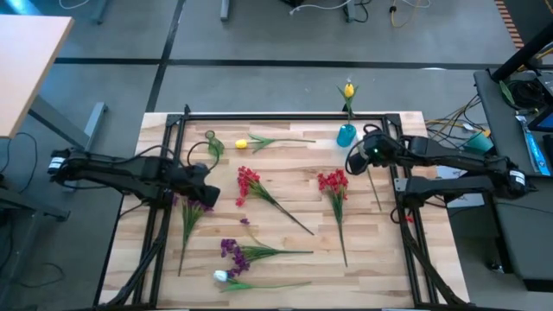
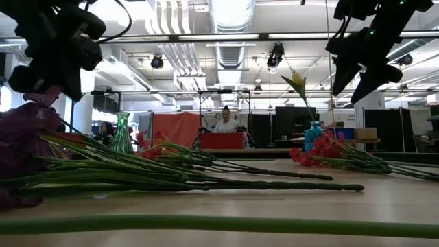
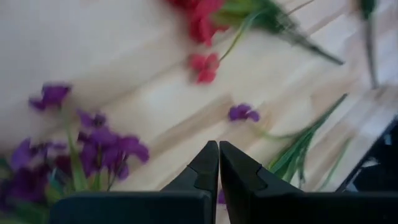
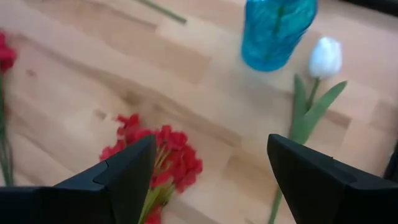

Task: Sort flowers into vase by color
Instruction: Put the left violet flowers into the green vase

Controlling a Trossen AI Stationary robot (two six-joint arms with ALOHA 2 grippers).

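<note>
My left gripper should grip the purple flower nearest the green vase on the upper stem [image 1: 187,225], just below its blooms.
Flowers lie flat on the wooden table: two red clusters [image 1: 249,181] [image 1: 333,183], two purple ones [image 1: 232,250], two white tulips [image 1: 222,276] and a yellow tulip [image 1: 242,143]. A blue vase [image 1: 346,134] stands near the far edge with a yellow tulip [image 1: 348,89] in it. A green vase [image 2: 122,134] stands at the far left. My left gripper [image 1: 206,192] is shut, hovering beside a purple flower [image 3: 99,149]. My right gripper [image 4: 211,168] is open above the table, between a red cluster [image 4: 165,158] and a white tulip [image 4: 324,56] lying by the blue vase [image 4: 277,28].
A black metal frame [image 1: 285,116] borders the table along its far, left and right sides. A purple bloom [image 3: 242,112] on a stem of one purple cluster lies on the wood ahead of my left gripper. Bare wood shows between the flowers in the table's middle. A person sits far behind the table [image 2: 226,123].
</note>
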